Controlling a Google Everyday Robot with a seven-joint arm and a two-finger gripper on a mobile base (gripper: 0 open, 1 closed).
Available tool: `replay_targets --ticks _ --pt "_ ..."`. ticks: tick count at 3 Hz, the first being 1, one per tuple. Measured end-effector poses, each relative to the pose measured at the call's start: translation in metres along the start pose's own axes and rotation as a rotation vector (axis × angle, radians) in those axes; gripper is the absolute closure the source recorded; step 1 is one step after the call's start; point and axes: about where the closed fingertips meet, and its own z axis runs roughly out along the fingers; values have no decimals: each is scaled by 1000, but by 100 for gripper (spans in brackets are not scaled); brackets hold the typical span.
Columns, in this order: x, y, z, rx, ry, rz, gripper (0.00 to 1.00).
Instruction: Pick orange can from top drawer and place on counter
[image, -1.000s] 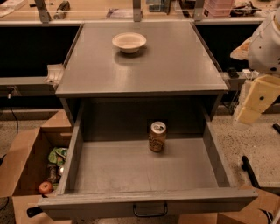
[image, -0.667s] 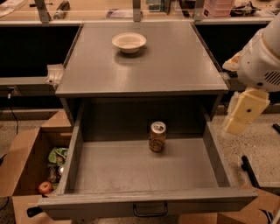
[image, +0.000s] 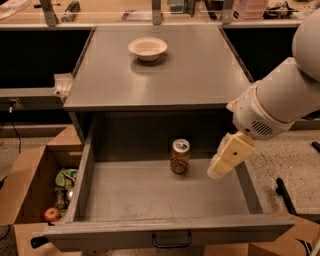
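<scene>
I should next grip the middle of the orange can's body (image: 180, 159) around the can's sides.
The orange can (image: 179, 156) stands upright near the back middle of the open top drawer (image: 165, 231), silver top up. The counter (image: 200, 75) is the flat grey cabinet top above the drawer. My gripper (image: 220, 167) hangs from the white arm at the right, over the drawer's right side and a little to the right of the can, not touching it. It holds nothing that I can see.
A white bowl (image: 147, 48) sits at the back of the counter. An open cardboard box (image: 30, 185) with an apple (image: 51, 214) and green packets stands left of the drawer. A tan shelf with clutter (image: 150, 7) runs behind.
The arm has swung in from the right edge and down to the left, bringing the gripper over the drawer's right side close to the can. The can has not moved.
</scene>
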Motion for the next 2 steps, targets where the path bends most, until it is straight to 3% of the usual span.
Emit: replay_targets --ticks 1,2 --pt "0 0 0 0 1 0 0" --pt "8 -1 23 -12 -28 19 0"
